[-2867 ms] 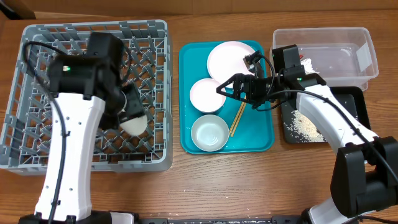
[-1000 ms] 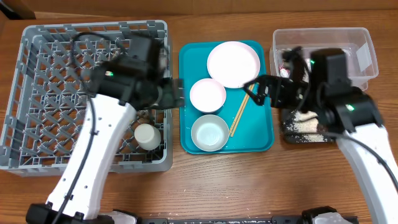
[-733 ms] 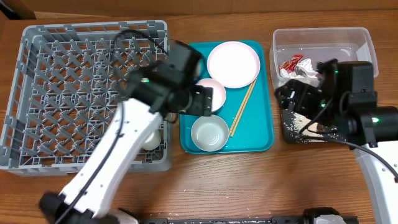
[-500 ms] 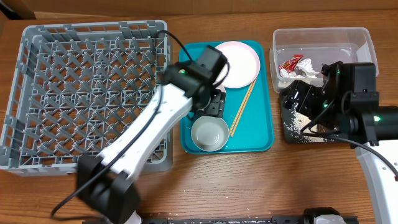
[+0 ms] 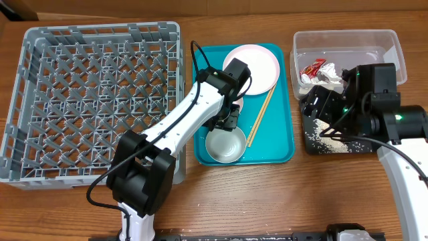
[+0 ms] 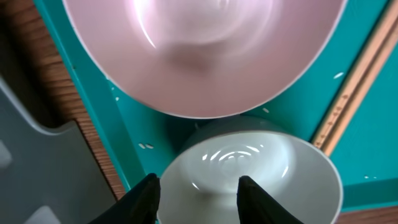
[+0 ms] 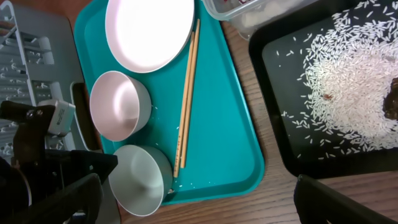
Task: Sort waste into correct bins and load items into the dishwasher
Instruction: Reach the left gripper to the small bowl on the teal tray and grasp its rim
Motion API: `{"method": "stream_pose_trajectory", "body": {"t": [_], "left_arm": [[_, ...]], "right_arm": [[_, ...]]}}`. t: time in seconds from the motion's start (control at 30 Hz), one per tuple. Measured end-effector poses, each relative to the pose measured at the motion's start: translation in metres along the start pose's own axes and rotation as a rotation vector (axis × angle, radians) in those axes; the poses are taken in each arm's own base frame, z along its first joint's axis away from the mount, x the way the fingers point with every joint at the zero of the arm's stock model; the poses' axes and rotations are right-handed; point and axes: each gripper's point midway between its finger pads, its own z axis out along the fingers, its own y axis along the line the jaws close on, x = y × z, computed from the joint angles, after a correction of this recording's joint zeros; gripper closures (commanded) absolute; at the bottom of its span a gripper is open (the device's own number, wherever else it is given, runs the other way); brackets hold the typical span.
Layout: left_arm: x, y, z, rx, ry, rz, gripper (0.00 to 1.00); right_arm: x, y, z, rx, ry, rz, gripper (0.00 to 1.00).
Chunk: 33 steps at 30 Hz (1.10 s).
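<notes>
The pinkish bowl crowds the white bowl's far rim, so the robot's left gripper should move over and pinch the white bowl's rim on the rack's side point(image 5: 206, 142) before it lifts.
My left gripper point(image 5: 228, 122) point(image 6: 199, 194) is open and empty over the teal tray point(image 5: 277, 144), its fingers straddling the near rim of a white bowl point(image 5: 225, 144) point(image 6: 261, 165). A second, pinkish bowl point(image 6: 205, 56) point(image 7: 118, 106) sits just beyond it. The plate point(image 5: 253, 68) and chopsticks point(image 5: 259, 120) point(image 7: 188, 93) also lie on the tray. My right gripper point(image 5: 319, 119) point(image 7: 199, 205) is open wide and empty above the black tray point(image 5: 384, 107) that holds rice point(image 7: 348, 87). The red wrapper point(image 5: 312, 68) and napkin point(image 5: 331, 77) lie in the clear tub point(image 5: 374, 40). The cup is hidden.
The big grey rack point(image 5: 87, 100) fills the left side, and my left arm reaches across its right wall. A few rice grains lie on the teal tray by the bowls. Bare wood runs along the front edge.
My left gripper left the cup in the rack and swung right onto the teal tray, over the bowls. My right gripper drew back from the tray to above the black tray.
</notes>
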Motion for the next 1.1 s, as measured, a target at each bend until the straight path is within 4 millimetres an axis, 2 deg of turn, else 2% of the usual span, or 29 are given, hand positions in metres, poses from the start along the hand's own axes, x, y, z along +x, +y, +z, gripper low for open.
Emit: {"method": "stream_pose_trajectory", "body": {"t": [0.27,0.37,0.47,0.57,0.87,1.0,1.07,1.1], "left_arm": [[0.008,0.019,0.019,-0.043,0.030,0.031,0.59],[0.005,0.025,0.028,-0.026,0.023,0.056,0.70],[0.005,0.027,0.033,-0.002,0.027,0.077,0.89],[0.006,0.028,0.034,0.014,0.036,0.100,0.96],[0.006,0.023,0.036,0.042,0.037,0.104,0.92],[0.011,0.023,0.041,0.047,0.049,0.106,0.82],[0.017,0.023,0.044,0.047,0.066,0.111,0.69],[0.017,0.023,0.044,0.049,0.069,0.115,0.67]], "right_arm": [[0.000,-0.001,0.001,0.003,0.005,-0.008,0.00],[0.000,-0.001,0.001,0.003,0.006,-0.012,0.00],[0.001,-0.001,0.001,0.003,0.006,-0.013,0.00],[0.001,-0.001,0.001,0.003,0.006,-0.014,0.00],[0.001,-0.001,0.001,0.003,0.007,-0.015,0.00],[0.001,-0.001,0.001,0.004,0.008,-0.014,0.00],[0.001,-0.001,0.001,0.004,0.009,-0.014,0.00],[0.001,-0.001,0.001,0.004,0.009,-0.014,0.00]]}}
